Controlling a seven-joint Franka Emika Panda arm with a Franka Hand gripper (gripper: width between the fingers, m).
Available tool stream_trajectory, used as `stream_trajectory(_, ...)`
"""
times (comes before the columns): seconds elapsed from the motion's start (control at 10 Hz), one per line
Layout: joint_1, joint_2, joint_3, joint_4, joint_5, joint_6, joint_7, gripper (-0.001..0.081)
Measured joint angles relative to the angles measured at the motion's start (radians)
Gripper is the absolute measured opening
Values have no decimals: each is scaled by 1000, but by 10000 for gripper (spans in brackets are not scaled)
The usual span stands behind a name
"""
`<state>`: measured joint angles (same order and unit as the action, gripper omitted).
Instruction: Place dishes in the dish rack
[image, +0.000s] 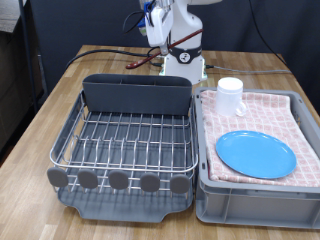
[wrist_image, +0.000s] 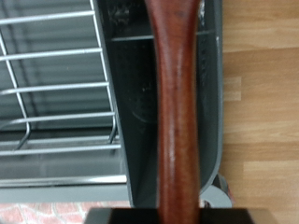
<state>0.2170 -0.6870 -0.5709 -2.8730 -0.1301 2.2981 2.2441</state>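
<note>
The wooden spoon, its handle now over the back compartment, will be let go by my gripper along the top of the dish rack's tall back compartment (image: 161, 84) (wrist_image: 166, 89).
A reddish-brown wooden spoon (wrist_image: 177, 112) fills the middle of the wrist view, running out from my hand, so I am shut on it. Its handle hangs over the tall back compartment (wrist_image: 135, 121) of the dish rack (wrist_image: 56, 89). In the exterior view my gripper (image: 155, 35) is high at the top, above and behind the rack's back compartment (image: 135, 95). The silver wire rack (image: 120, 140) in its dark grey tray holds nothing that shows. The bright-blue plate (image: 256, 153) and the white mug (image: 231, 95) sit in the bin at the exterior view's right.
The grey bin (image: 250, 200) with pink checked cloth (image: 290, 115) stands touching the rack's right side. Both rest on a wooden table (image: 40, 120). Black cables (image: 110, 55) trail on the table by the robot base (image: 185, 65).
</note>
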Motion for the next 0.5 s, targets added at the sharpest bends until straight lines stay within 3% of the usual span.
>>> stream_trajectory(0.5,99,23,-211,-17,91,76,-189,88)
